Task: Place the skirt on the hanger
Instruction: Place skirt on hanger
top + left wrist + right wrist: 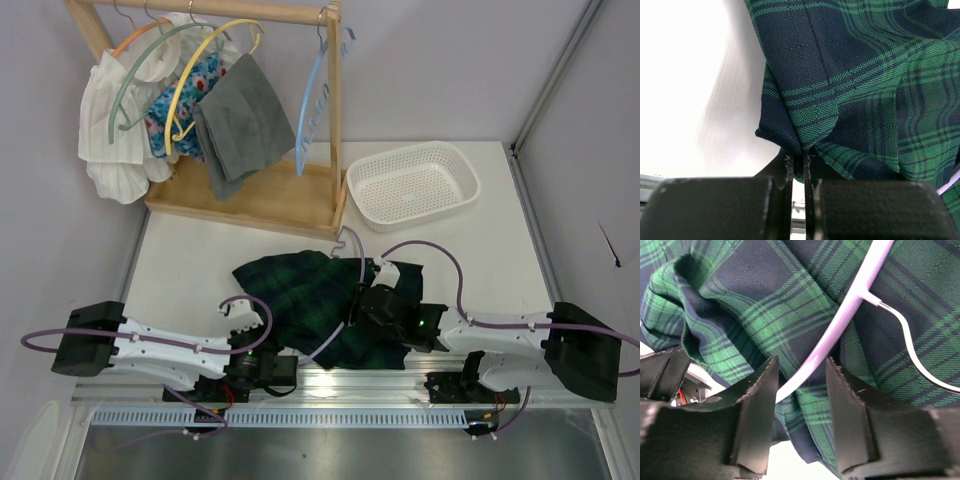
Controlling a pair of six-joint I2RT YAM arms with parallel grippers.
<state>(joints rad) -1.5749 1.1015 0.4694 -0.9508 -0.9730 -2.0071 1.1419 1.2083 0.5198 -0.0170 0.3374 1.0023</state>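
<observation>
The robot's left gripper will release the fold of skirt close to where it holds it now, by the table's near edge. The fold is now at the skirt's near edge.
The skirt (300,295), dark green and navy plaid, lies crumpled on the white table between my two arms. A lavender hanger (842,322) with a thin wire hook (912,352) rests on the cloth; one curled end of it pokes out past the skirt's far edge. My right gripper (801,367) is open, one finger on either side of the hanger's arm without clamping it, and it sits over the skirt's right part (360,305). At the skirt's near left edge my left gripper (799,162) is shut on a fold of the hem (266,340).
A wooden rack (335,110) stands at the back left, hung with several garments and a bare blue hanger (312,95). A white mesh basket (412,183) sits to its right. A metal rail (340,385) runs along the near table edge.
</observation>
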